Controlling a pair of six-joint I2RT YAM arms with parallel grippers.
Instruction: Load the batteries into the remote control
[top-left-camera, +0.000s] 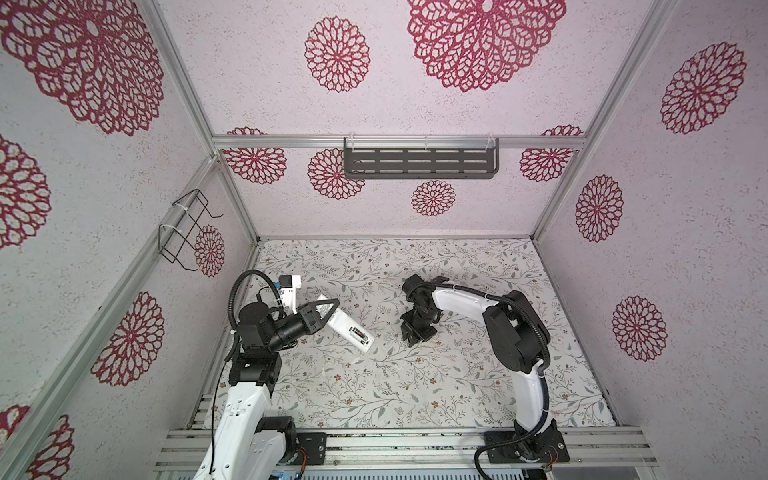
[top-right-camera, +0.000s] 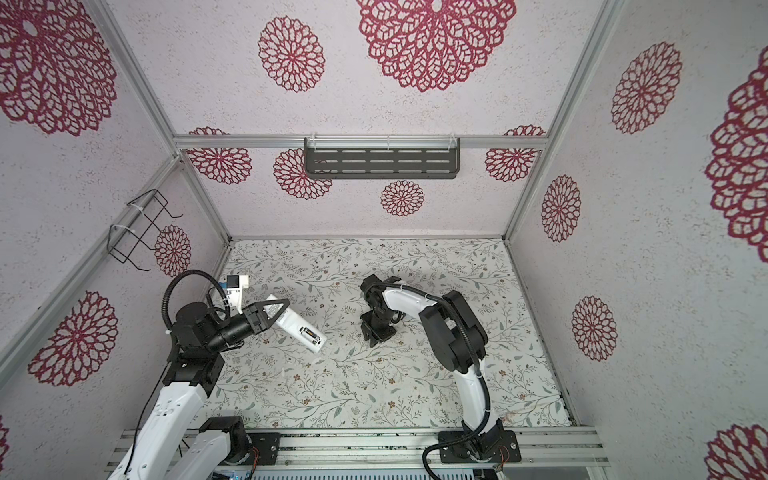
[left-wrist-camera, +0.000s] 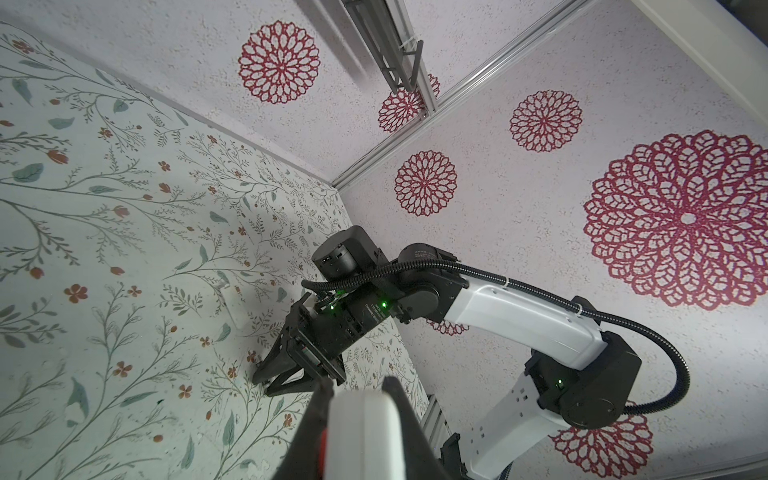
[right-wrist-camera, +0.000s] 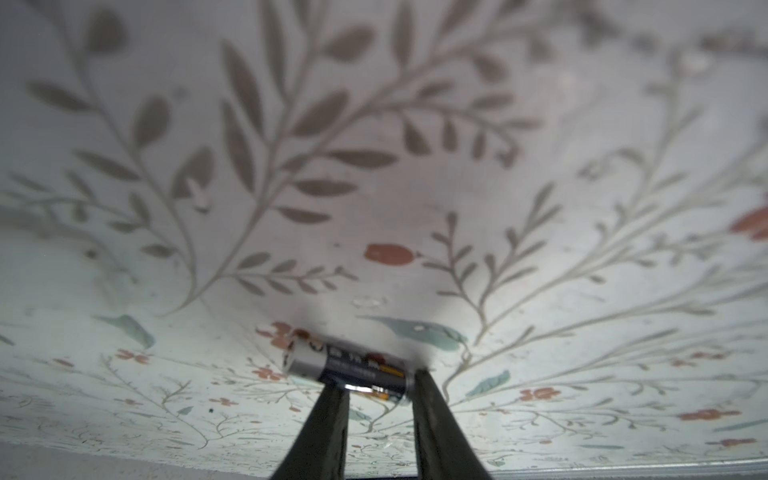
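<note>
The loose battery lies across my right fingertips; I should back off, turn that gripper in line with it and pinch its long sides (right-wrist-camera: 366, 374).
My left gripper (top-left-camera: 332, 307) (top-right-camera: 284, 305) is shut on the long white remote control (top-left-camera: 349, 328) (top-right-camera: 299, 326), which it holds slanted above the left of the table with the open back up. One dark battery (top-left-camera: 360, 333) (top-right-camera: 311, 333) lies in the open recess near the free end. The left wrist view shows the remote control (left-wrist-camera: 361, 436) clamped between both fingers. My right gripper (top-left-camera: 412, 340) (top-right-camera: 374, 338) (right-wrist-camera: 380, 384) points down at mid table. Its jaws stand apart. A second battery (right-wrist-camera: 345, 365) lies on the cloth across the fingertips (right-wrist-camera: 422, 386). In both top views this battery is hidden.
A floral cloth (top-left-camera: 415, 386) covers the table inside patterned walls. A black slotted shelf (top-left-camera: 419, 162) hangs on the back wall and a wire rack (top-left-camera: 187, 228) on the left wall. An aluminium rail (top-left-camera: 415, 444) runs along the front edge.
</note>
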